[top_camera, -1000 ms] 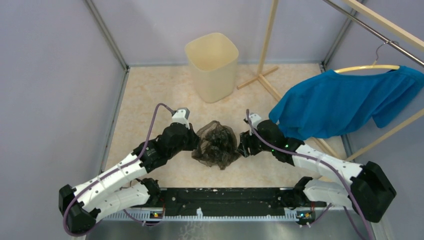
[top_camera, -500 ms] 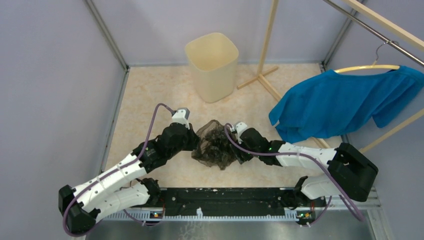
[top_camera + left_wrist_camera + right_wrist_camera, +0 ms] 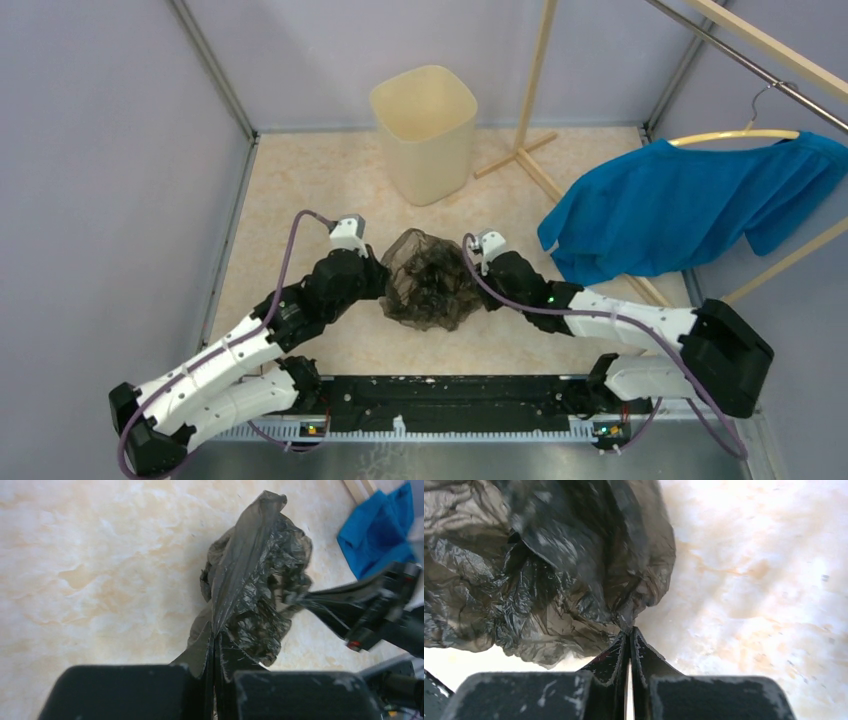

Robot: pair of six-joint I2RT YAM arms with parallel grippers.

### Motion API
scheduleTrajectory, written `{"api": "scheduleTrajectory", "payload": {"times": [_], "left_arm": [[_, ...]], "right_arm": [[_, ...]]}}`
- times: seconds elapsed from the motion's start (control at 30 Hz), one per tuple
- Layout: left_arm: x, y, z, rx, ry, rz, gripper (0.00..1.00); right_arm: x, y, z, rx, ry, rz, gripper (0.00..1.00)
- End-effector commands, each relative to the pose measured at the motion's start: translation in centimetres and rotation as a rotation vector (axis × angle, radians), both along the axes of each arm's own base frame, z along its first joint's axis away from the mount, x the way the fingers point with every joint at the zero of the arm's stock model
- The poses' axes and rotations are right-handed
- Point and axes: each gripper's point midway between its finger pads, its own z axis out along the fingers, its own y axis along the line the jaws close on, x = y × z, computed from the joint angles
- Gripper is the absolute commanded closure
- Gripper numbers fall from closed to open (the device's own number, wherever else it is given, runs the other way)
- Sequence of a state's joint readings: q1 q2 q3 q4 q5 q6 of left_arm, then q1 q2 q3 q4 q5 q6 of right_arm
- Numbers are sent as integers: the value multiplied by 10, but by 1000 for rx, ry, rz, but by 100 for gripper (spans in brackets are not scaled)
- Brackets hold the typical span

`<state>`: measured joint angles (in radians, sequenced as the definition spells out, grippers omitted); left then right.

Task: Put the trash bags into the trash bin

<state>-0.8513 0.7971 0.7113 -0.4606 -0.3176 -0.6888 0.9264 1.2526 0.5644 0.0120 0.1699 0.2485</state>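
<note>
The trash bag is bunching up at my right gripper's fingers. My right gripper should take the trash bag's loose flap point(image 3: 250, 540) by my left gripper to spread the trash bag.
A crumpled, dark, semi-transparent trash bag point(image 3: 428, 280) hangs between my two grippers over the marbled floor. My left gripper point(image 3: 385, 282) is shut on its left edge; in the left wrist view a taut fold of the bag point(image 3: 240, 575) runs straight into the pinched tips point(image 3: 215, 639). My right gripper point(image 3: 476, 284) is shut on the bag's right side; in the right wrist view the film point(image 3: 549, 570) gathers to a point at the closed tips point(image 3: 629, 631). The cream trash bin point(image 3: 424, 130) stands upright farther back, apart from the bag.
A blue garment point(image 3: 680, 205) hangs on a hanger at the right, close to my right arm. A wooden rack with a crossed foot point(image 3: 525, 155) stands right of the bin. Grey walls close the floor in on the left and back.
My right gripper moved in to the bag's right side and closed on it. The left arm shifted slightly left and back, and the bag rose a little between the two grippers.
</note>
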Motion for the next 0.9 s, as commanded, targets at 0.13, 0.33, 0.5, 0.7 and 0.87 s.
{"api": "scheduleTrajectory", "payload": {"times": [0.13,0.33,0.5,0.7,0.87], "left_arm": [[15,69,26,69,-101,335,100],[12,82,60,20,-179,358,100],[6,81,93,-40,-234,315,100],[8,47,84,-7,-197,154,100],[7,14,63,59,-127,-8,100]], "right_arm": [[19,-75,52,0,-109,-378,100],[15,-82,76,41,-66,-380,100],[12,-56,126,167,-97,-259,100],[22,-36,127,137,-98,-186,100],[27,-45,99,-21,-73,-183,89]]}}
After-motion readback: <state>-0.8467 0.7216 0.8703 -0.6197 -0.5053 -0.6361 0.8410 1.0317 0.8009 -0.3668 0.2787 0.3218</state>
